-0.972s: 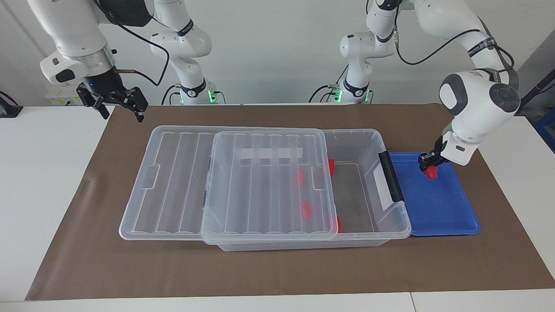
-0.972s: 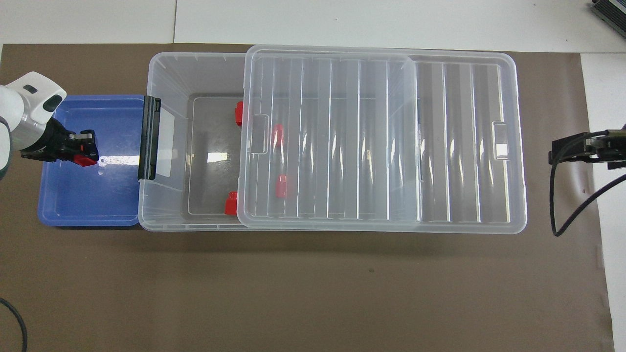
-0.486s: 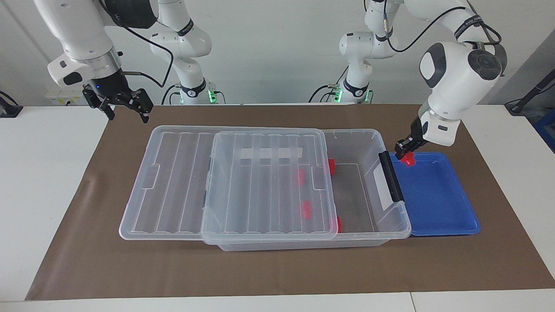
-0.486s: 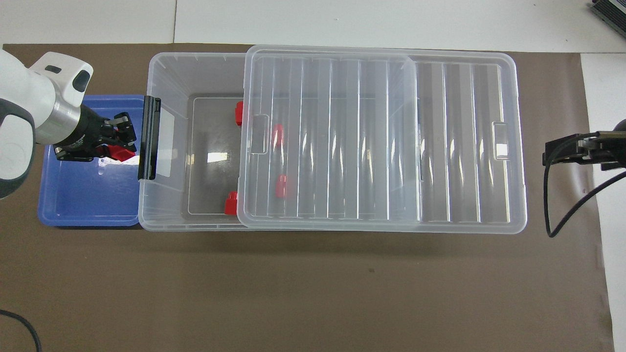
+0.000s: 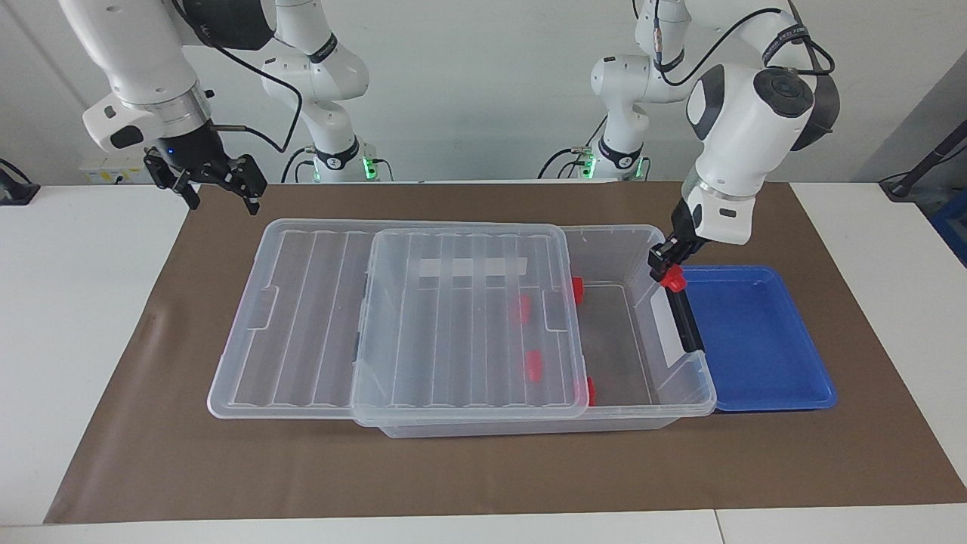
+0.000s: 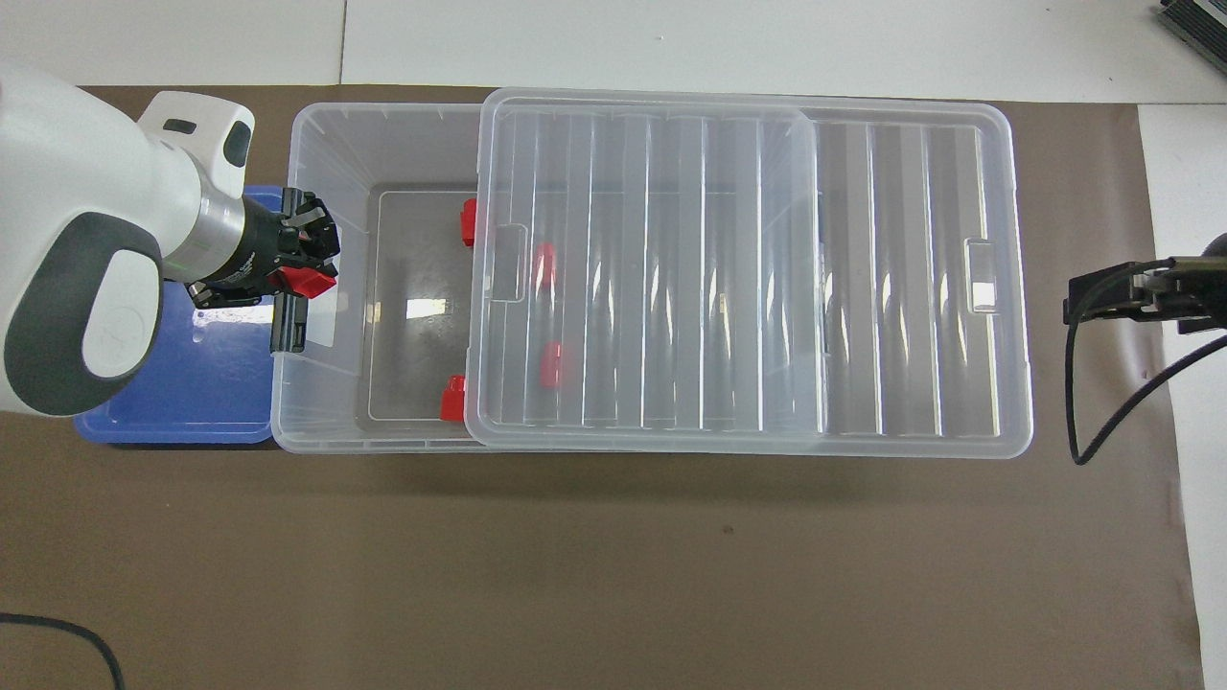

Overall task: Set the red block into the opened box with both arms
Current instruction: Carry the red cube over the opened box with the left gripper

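Observation:
Next, I release the left gripper's red block, which hangs over the black latch now, on the bright glare on the clear box's open bottom (image 6: 425, 310).
My left gripper (image 5: 666, 269) (image 6: 305, 270) is shut on the red block (image 5: 672, 282) (image 6: 309, 283). It hangs in the air over the black latch (image 5: 682, 313) (image 6: 291, 331) on the box's end wall. The clear box (image 5: 642, 236) (image 6: 326, 402) has its ribbed lid (image 5: 468, 332) (image 6: 652, 268) slid toward the right arm's end, so the end toward the left arm stands open. My right gripper (image 5: 217, 183) (image 6: 1126, 295) waits open and holds nothing, in the air past the lid toward the right arm's end.
Several red blocks lie in the box, two in the open part (image 5: 577, 290) (image 5: 588, 391) and two under the lid (image 5: 523, 308) (image 5: 534, 366). A blue tray (image 5: 755, 347) (image 6: 182, 402) sits against the latch end. A brown mat (image 5: 483, 468) covers the table.
The left gripper has lifted the red block out of the blue tray and carried it over the box's latch end. The right gripper moved a little toward the box, then stayed still.

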Controlling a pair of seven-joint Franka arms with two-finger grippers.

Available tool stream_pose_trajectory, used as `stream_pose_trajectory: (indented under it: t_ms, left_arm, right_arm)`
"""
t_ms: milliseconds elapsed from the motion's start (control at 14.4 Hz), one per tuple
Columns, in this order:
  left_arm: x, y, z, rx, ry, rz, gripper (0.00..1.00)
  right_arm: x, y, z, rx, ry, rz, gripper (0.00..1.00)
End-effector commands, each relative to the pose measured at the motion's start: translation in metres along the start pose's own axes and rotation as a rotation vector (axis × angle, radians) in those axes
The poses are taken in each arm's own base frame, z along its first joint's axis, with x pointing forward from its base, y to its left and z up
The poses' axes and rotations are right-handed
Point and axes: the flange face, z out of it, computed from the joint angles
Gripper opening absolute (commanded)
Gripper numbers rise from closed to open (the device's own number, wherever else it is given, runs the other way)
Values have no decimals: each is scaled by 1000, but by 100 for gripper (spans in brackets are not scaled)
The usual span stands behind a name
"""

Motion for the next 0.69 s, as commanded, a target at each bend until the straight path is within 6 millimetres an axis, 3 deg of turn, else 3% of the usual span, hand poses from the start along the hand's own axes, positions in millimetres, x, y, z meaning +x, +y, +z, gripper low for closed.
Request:
stream_pose_trajectory:
  t_ms: [0, 139, 417, 625]
  left_arm:
    - [-9, 1, 17, -13, 18, 0, 0]
    - [-20, 10, 41, -9, 13, 24, 0]
    - [-26, 4, 69, -13, 36, 42, 0]
    - [-36, 3, 107, -7, 68, 77, 0]
  right_arm:
    - [-7, -3, -1, 60, 7, 11, 100]
    - [-7, -1, 1, 65, 2, 16, 100]
    - [-7, 1, 2, 62, 4, -18, 100]
    - [-7, 1, 2, 62, 4, -18, 100]
